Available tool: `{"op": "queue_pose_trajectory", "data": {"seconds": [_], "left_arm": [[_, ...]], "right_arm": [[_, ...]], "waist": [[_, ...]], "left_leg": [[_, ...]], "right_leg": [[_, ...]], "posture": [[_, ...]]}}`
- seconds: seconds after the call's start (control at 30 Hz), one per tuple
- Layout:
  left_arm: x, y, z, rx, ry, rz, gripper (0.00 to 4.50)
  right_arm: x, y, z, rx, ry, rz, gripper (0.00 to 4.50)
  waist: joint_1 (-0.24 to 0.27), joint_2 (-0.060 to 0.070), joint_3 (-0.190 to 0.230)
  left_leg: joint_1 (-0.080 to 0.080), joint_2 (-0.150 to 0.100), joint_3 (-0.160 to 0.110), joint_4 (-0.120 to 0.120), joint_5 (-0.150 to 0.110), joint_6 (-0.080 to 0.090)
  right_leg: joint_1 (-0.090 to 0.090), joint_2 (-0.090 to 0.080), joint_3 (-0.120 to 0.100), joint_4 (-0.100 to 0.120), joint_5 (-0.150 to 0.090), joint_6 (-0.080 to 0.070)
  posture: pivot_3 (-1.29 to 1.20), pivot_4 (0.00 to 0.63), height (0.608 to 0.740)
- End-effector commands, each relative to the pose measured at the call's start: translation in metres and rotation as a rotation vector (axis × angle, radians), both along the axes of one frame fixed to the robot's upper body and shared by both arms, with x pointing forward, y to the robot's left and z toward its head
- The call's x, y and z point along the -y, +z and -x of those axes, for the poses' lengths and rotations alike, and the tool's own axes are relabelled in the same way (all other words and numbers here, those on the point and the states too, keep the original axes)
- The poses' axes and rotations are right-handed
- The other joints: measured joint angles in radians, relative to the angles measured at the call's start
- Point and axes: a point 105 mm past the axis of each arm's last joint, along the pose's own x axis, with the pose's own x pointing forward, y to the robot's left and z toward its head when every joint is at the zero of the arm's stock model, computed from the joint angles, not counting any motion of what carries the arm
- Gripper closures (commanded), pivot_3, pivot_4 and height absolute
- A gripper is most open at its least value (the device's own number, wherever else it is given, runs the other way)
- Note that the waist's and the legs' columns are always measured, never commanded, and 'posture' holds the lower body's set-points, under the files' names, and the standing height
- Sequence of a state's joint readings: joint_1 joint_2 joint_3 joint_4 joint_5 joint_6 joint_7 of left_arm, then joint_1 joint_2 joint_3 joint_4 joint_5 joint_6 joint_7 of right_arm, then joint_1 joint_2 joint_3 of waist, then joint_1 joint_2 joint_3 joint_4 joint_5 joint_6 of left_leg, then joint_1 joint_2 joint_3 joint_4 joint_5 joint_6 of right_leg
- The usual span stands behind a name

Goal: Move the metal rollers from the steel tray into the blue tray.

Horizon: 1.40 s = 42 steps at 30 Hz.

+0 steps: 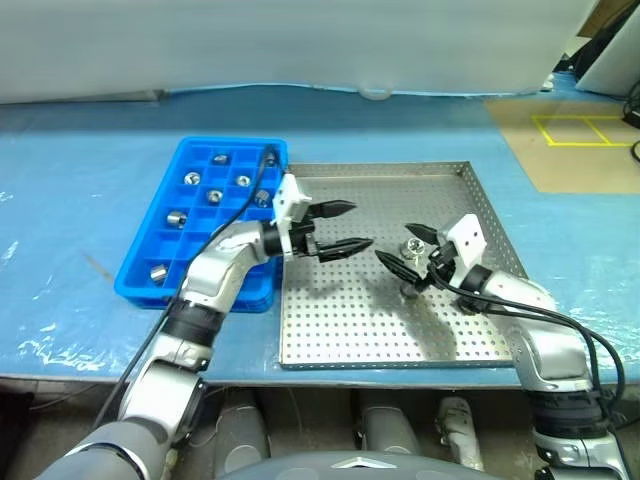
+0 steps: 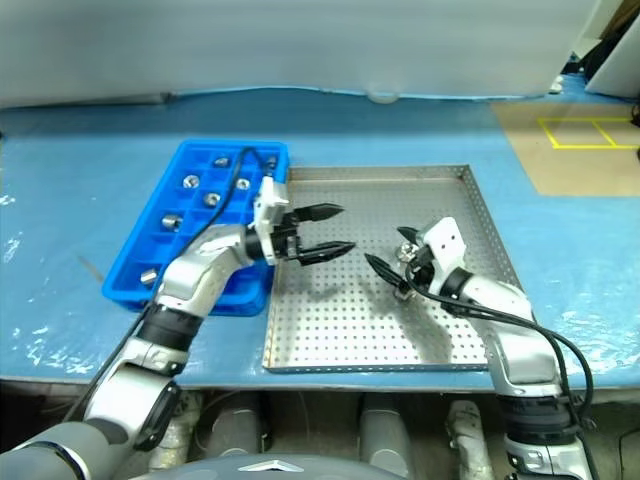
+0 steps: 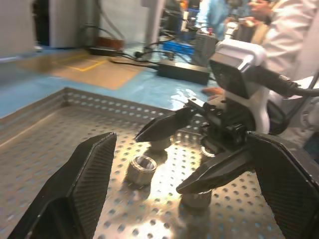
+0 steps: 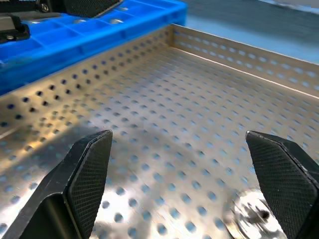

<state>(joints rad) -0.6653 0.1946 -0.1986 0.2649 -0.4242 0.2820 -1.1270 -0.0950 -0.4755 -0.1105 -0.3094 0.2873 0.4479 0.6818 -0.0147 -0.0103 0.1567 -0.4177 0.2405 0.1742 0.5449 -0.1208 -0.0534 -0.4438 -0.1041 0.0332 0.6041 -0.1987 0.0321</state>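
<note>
The fingers of my left gripper need to close on the sides of the metal roller (image 1: 410, 289) (image 3: 196, 199) in the steel tray, just under my right gripper's near finger.
The steel tray (image 1: 340, 320) lies in the middle, and the blue tray (image 1: 230, 146) touches its left side. Several metal rollers (image 1: 191, 179) sit in the blue tray's compartments. A few more rollers (image 3: 141, 168) rest on the steel tray's perforated floor near its centre right. My left gripper (image 1: 355, 226) is open and empty, pointing right over the steel tray's left half. Facing it is my right gripper (image 1: 398, 245), open and empty, hovering just above the rollers (image 1: 408, 290). The right wrist view shows one roller (image 4: 254, 216) close to a right finger (image 4: 279, 169).
A blue sheet (image 1: 80, 200) covers the table around both trays. At the far right lies a brown board with yellow tape (image 1: 585, 130). The steel tray's raised rim (image 4: 234, 50) borders the floor. A person in a white sleeve (image 3: 284, 30) stands beyond the table.
</note>
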Motion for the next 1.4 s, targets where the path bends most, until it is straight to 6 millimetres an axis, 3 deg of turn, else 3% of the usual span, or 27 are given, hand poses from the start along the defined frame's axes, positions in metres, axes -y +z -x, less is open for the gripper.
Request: {"op": "queue_pose_trajectory", "data": {"seconds": [0.03, 0.17, 0.3, 0.43, 0.53, 0.77, 0.87, 1.03, 1.2, 1.4], "left_arm": [[0.011, -0.023, 0.002, -0.014, -0.142, -0.165, 0.14], [0.030, -0.034, -0.011, 0.023, -0.141, -0.249, 0.14], [0.060, -0.031, -0.021, 0.065, -0.115, -0.252, 0.14], [0.084, -0.026, -0.016, 0.061, -0.155, -0.212, 0.14], [0.093, -0.031, -0.010, 0.052, -0.183, -0.229, 0.14], [0.100, -0.035, -0.028, 0.095, -0.004, -0.238, 0.14], [0.103, -0.031, -0.017, 0.039, -0.091, -0.187, 0.14], [0.097, -0.049, 0.000, 0.092, -0.225, -0.272, 0.14], [0.092, -0.054, 0.001, 0.096, -0.247, -0.307, 0.14], [0.087, -0.074, 0.000, 0.159, -0.225, -0.421, 0.14]], "right_arm": [[0.021, 0.019, 0.012, 0.059, -0.088, 0.020, 0.00], [0.038, 0.018, 0.024, 0.046, -0.162, 0.042, 0.00], [0.050, 0.018, 0.035, 0.035, -0.218, 0.057, 0.00], [0.057, 0.018, 0.045, 0.026, -0.250, 0.071, 0.00], [0.062, 0.020, 0.052, 0.026, -0.280, 0.081, 0.00], [0.068, 0.017, 0.065, 0.025, -0.351, 0.092, 0.00], [0.067, 0.016, 0.066, 0.027, -0.358, 0.086, 0.00], [0.066, 0.016, 0.059, 0.037, -0.362, 0.098, 0.00], [0.065, 0.017, 0.057, 0.045, -0.359, 0.099, 0.00], [0.064, 0.017, 0.056, 0.054, -0.365, 0.097, 0.00]], "waist": [[-0.003, 0.001, -0.001], [-0.003, 0.001, 0.000], [-0.003, 0.001, 0.000], [-0.022, 0.002, -0.001], [-0.035, 0.002, -0.001], [-0.075, 0.003, -0.001], [-0.088, 0.003, -0.001], [-0.111, 0.003, -0.002], [-0.129, 0.003, -0.002], [-0.143, 0.003, -0.002]], "left_leg": [[0.000, 0.000, 0.000, -0.001, -0.001, 0.001], [0.001, -0.001, 0.002, 0.001, -0.004, 0.005], [0.000, -0.002, 0.002, 0.007, -0.006, 0.008], [-0.001, -0.002, 0.002, 0.011, -0.008, 0.011], [-0.002, -0.002, 0.002, 0.013, -0.010, 0.014], [-0.004, -0.002, 0.002, 0.015, -0.013, 0.016], [-0.006, -0.003, 0.002, 0.018, -0.015, 0.016], [-0.007, -0.003, 0.002, 0.018, -0.015, 0.016], [-0.007, -0.003, 0.002, 0.018, -0.015, 0.017], [-0.009, -0.003, 0.002, 0.019, -0.016, 0.018]], "right_leg": [[0.000, 0.000, 0.000, -0.001, 0.000, 0.000], [0.004, -0.002, 0.000, -0.006, -0.001, 0.000], [0.008, -0.005, 0.000, -0.008, 0.000, 0.002], [0.012, -0.006, 0.000, -0.015, -0.001, 0.008], [0.012, -0.006, 0.000, -0.015, 0.002, 0.004], [0.011, -0.006, -0.001, -0.017, 0.001, 0.005], [0.011, -0.006, -0.001, -0.017, -0.002, 0.011], [0.011, -0.007, -0.001, -0.018, -0.003, 0.011], [0.011, -0.007, -0.002, -0.018, 0.000, 0.007], [0.011, -0.008, -0.002, -0.019, 0.000, 0.006]], "posture": [[-0.46, 0.150, 0.740], [-0.51, 0.150, 0.740], [-0.53, 0.150, 0.740], [-0.61, 0.150, 0.740], [-0.63, 0.150, 0.740], [-0.69, 0.150, 0.740], [-0.69, 0.150, 0.740], [-0.69, 0.150, 0.740], [-0.69, 0.150, 0.740], [-0.69, 0.150, 0.740]]}}
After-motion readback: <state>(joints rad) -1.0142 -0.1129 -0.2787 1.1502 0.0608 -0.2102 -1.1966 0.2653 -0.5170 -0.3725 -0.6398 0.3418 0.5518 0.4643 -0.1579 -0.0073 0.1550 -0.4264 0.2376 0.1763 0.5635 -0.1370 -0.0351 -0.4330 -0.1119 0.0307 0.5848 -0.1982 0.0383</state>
